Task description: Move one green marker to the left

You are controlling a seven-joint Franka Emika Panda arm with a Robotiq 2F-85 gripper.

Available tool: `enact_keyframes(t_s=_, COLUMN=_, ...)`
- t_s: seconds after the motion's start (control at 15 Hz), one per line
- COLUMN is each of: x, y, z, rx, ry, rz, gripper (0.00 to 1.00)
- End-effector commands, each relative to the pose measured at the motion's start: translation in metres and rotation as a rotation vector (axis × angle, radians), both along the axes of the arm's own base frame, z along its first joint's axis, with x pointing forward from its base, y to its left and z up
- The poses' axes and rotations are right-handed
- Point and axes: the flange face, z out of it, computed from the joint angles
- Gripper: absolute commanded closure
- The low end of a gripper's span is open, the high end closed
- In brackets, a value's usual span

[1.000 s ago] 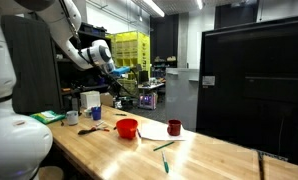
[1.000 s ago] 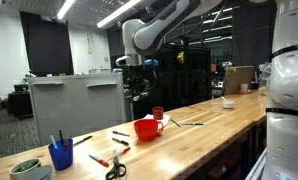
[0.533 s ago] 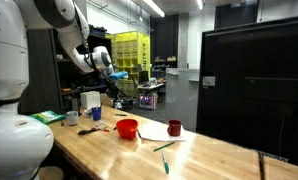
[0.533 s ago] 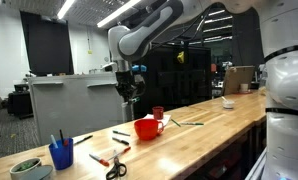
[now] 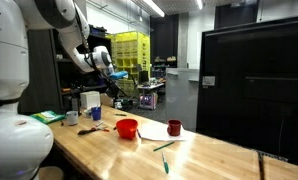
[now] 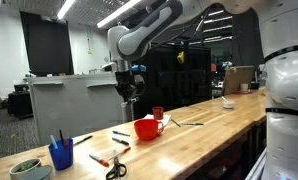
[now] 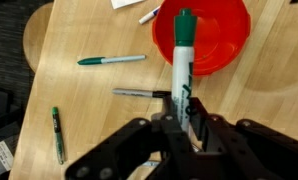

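Note:
Next, my gripper lets go of the marker with the white body on the table (image 5: 108,120) (image 7: 115,124) between the black marker and a slim green marker.
My gripper (image 7: 185,108) is shut on a green marker (image 7: 182,50) with a white barrel and a green cap. In the wrist view it points out over the near rim of the red bowl (image 7: 219,40). In both exterior views the gripper (image 5: 113,82) (image 6: 129,95) hangs high above the wooden table, left of the bowl (image 5: 127,128) (image 6: 146,128). Two slim green markers (image 7: 111,60) (image 7: 57,135) lie on the table in the wrist view. An exterior view shows two green markers (image 5: 168,146) (image 5: 164,161) lying right of the bowl.
A black marker (image 7: 141,93) lies on the table (image 7: 79,100) beside the bowl. A small red cup (image 5: 174,128) stands right of the bowl. A blue cup of pens (image 6: 60,153), scissors (image 6: 113,168) and a white bowl (image 6: 29,169) sit at the table's far end.
Between one second and half a second ago the arm swung away from the bowl with the marker in its grip. Since then nothing has moved.

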Motion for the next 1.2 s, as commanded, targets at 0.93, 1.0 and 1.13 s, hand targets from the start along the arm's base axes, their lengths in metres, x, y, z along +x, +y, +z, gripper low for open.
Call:
enact_keyframes(t_s=0.93, x=0.041, y=0.103, z=-0.087, rx=0.015, ry=0.047, rz=0.24, gripper=0.95)
enact_keyframes(t_s=1.0, x=0.044, y=0.108, z=-0.093, rx=0.018, ry=0.043, rz=0.247, gripper=0.95)
enact_keyframes(t_s=1.13, x=0.05, y=0.116, z=-0.1, rx=0.022, ry=0.04, rz=0.256, gripper=0.95)
